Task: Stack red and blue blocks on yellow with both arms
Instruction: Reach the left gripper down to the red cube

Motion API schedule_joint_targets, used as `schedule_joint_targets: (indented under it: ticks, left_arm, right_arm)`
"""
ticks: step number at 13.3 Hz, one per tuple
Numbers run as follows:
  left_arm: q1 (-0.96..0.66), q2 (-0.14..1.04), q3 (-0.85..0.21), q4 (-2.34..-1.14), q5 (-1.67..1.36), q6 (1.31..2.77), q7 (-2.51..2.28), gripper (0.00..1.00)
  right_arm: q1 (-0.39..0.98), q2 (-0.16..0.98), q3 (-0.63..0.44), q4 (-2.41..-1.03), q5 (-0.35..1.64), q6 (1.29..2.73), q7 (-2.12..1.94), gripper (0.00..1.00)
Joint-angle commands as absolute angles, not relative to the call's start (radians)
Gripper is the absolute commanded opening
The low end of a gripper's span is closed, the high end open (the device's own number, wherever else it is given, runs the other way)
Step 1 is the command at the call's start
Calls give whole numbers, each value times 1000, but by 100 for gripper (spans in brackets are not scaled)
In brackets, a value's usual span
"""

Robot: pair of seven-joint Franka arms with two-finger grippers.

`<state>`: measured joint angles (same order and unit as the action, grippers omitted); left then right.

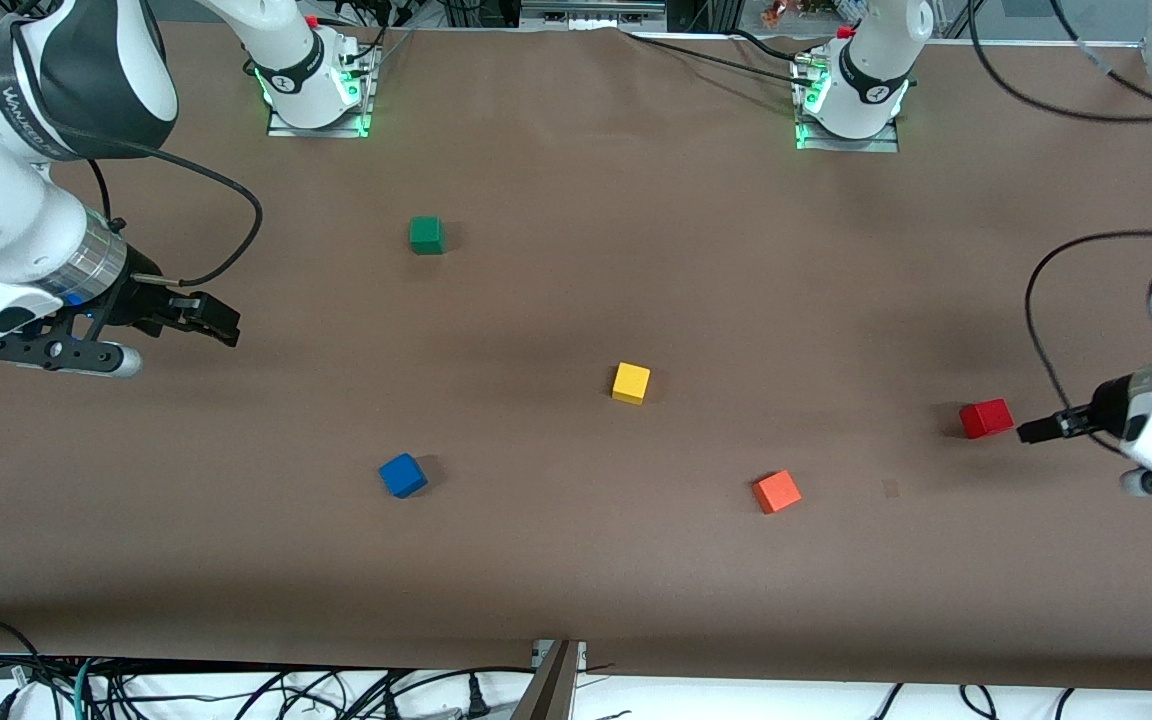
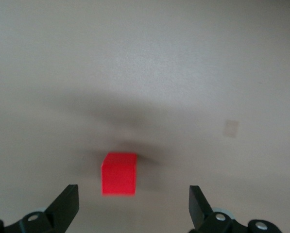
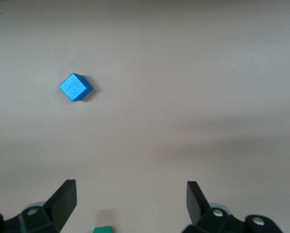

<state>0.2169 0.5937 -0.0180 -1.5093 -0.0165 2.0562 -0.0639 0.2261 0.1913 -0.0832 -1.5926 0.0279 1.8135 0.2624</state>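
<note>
My left gripper needs to next move down around the red block and close on the red block's opposite sides (image 1: 989, 418) (image 2: 119, 177).
The yellow cube (image 1: 631, 383) sits near the table's middle. The red block (image 1: 986, 418) (image 2: 119, 174) lies toward the left arm's end of the table. My left gripper (image 1: 1028, 431) (image 2: 133, 199) hovers right beside it, open, and the block stands just ahead of the open fingers, apart from them. The blue block (image 1: 403, 475) (image 3: 76, 87) lies nearer the front camera than the yellow cube, toward the right arm's end. My right gripper (image 1: 219, 326) (image 3: 131, 196) hangs open over bare table at that end, well away from the blue block, with nothing between its fingers.
A green cube (image 1: 426, 235) (image 3: 103, 229) sits farther from the front camera, toward the right arm's end. An orange cube (image 1: 777, 491) lies nearer the camera, between the yellow cube and the red block. The brown table (image 1: 576, 560) reaches its front edge low in the front view.
</note>
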Motion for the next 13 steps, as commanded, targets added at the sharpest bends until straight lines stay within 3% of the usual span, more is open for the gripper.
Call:
schedule_joint_targets:
  ticks: [1,4,13]
  left_arm:
    - [222,614,-21,-1595,-12,2198,-45,100]
    - [244,615,-21,-1679,-11,2278,37,100]
    - [267,600,-21,-1772,-12,2279,49,100]
  right_arm:
    - [219,179,-81,-1605,38,1821,250,100]
    - [219,179,-80,-1603,40,1822,250,100]
    - [221,179,-78,-1598,40,1827,250,100]
